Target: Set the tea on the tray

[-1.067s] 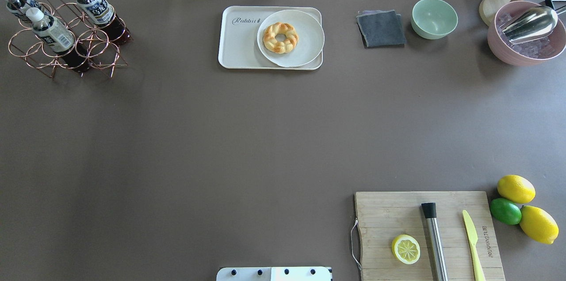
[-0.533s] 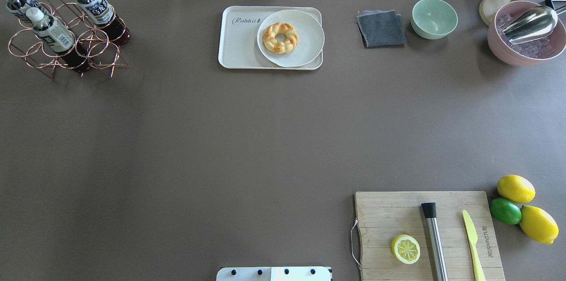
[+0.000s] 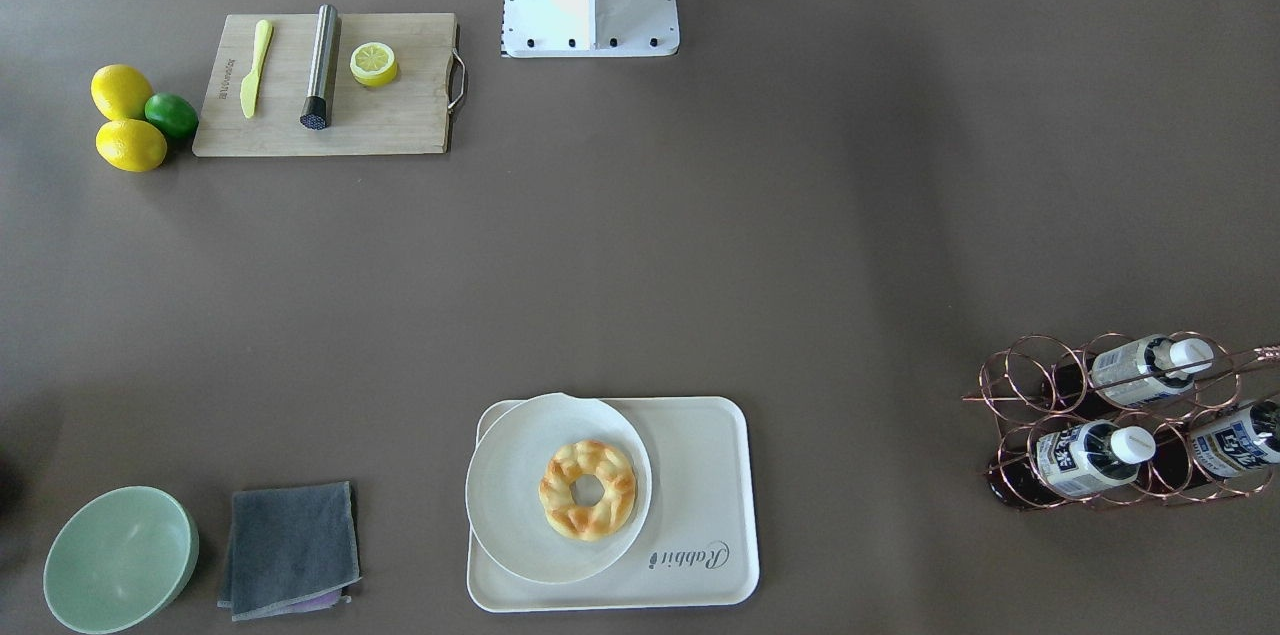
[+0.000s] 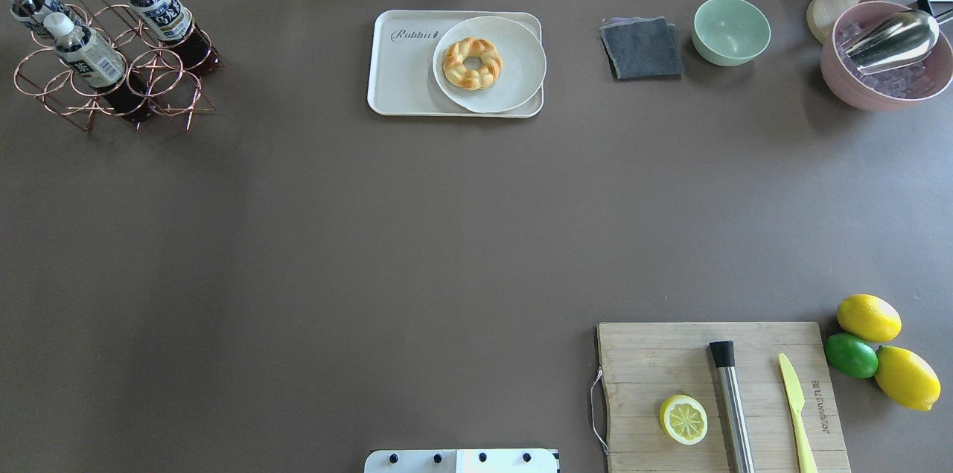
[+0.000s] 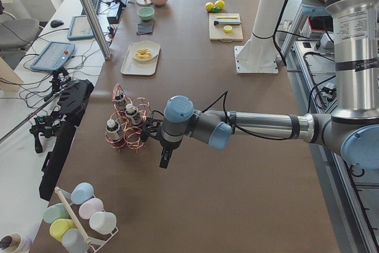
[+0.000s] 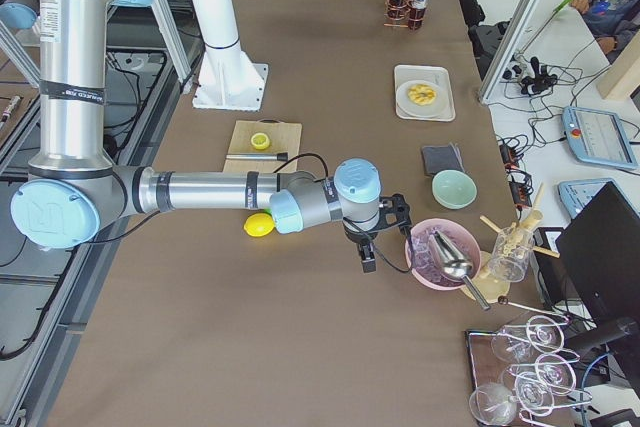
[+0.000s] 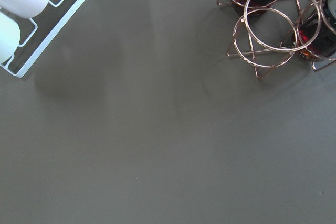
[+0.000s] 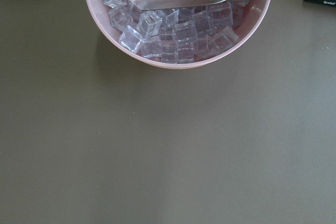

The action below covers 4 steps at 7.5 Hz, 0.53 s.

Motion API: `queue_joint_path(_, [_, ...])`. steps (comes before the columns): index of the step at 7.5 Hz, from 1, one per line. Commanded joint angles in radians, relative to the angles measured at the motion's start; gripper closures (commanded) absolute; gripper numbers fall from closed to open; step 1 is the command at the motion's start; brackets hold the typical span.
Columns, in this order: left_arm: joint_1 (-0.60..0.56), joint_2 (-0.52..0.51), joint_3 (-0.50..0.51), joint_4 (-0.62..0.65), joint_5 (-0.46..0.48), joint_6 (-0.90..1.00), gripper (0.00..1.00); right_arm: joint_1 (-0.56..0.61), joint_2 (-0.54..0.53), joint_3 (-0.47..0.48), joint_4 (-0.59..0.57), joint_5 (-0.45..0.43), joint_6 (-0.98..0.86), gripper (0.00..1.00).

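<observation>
The nearest tea bottle in the copper wire rack is next for my left gripper to grab by the bottle's neck [image 3: 1162, 359], just under its white cap.
Three tea bottles [image 4: 158, 10] with white caps lie in a copper wire rack [image 4: 156, 86] at the table's far left; they also show in the front view [image 3: 1085, 455]. The tray [image 4: 406, 82] sits at the far middle, with a round plate [image 4: 514, 78] and a doughnut [image 4: 472, 63] on its right half. My left gripper [image 5: 165, 160] shows only in the exterior left view, hanging over the table beside the rack; I cannot tell if it is open. My right gripper [image 6: 367, 256] shows only in the exterior right view, next to the pink bowl; I cannot tell its state.
A pink bowl [image 4: 837, 78] of ice with a metal scoop, a green bowl [image 4: 731, 30] and a grey cloth [image 4: 642, 48] stand at the far right. A cutting board [image 4: 655, 361] with lemon half, muddler and knife lies near right. A cup rack [image 7: 52, 22] is left of the bottles.
</observation>
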<state>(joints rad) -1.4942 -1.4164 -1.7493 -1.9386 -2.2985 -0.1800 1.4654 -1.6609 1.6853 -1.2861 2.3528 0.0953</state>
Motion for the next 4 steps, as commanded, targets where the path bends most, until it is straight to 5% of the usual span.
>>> queue_joint_path(1, [0.0, -0.01, 0.002, -0.052, 0.005, -0.002, 0.03, 0.001, -0.017, 0.007, -0.042, 0.019, 0.0, 0.0])
queue_joint_path(4, [-0.008, -0.021, 0.004, -0.129, 0.005, -0.019, 0.03, 0.0, -0.017, -0.002, -0.041, 0.002, 0.0, 0.0])
